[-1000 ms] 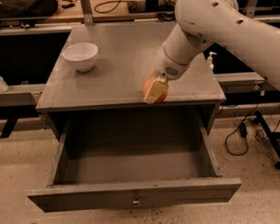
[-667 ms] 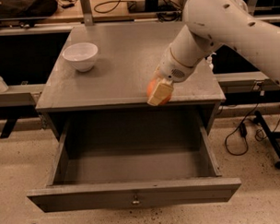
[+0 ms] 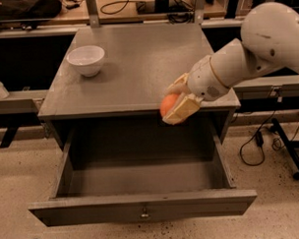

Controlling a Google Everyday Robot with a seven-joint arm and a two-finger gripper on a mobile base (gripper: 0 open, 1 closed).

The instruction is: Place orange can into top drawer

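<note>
My gripper should release the orange can close to the middle of the open top drawer's grey bottom point(image 3: 165, 164).
A small round orange ball is held in my gripper point(image 3: 175, 104). The gripper's cream fingers point(image 3: 180, 111) are shut on it. It hangs just past the front edge of the grey cabinet top point(image 3: 137, 63), above the back right part of the open top drawer point(image 3: 141, 178). The drawer is pulled out wide and its grey inside holds nothing. A small metal knob point(image 3: 144, 213) sits at the centre of its front. My white arm point(image 3: 255, 49) reaches in from the right.
A white bowl point(image 3: 86, 59) stands at the back left of the cabinet top. Metal posts and cables lie behind the cabinet. A dark stand and a cable point(image 3: 268, 137) are on the speckled floor to the right.
My gripper has carried the orange ball forward, from over the front part of the cabinet top to past its front edge, over the open drawer.
</note>
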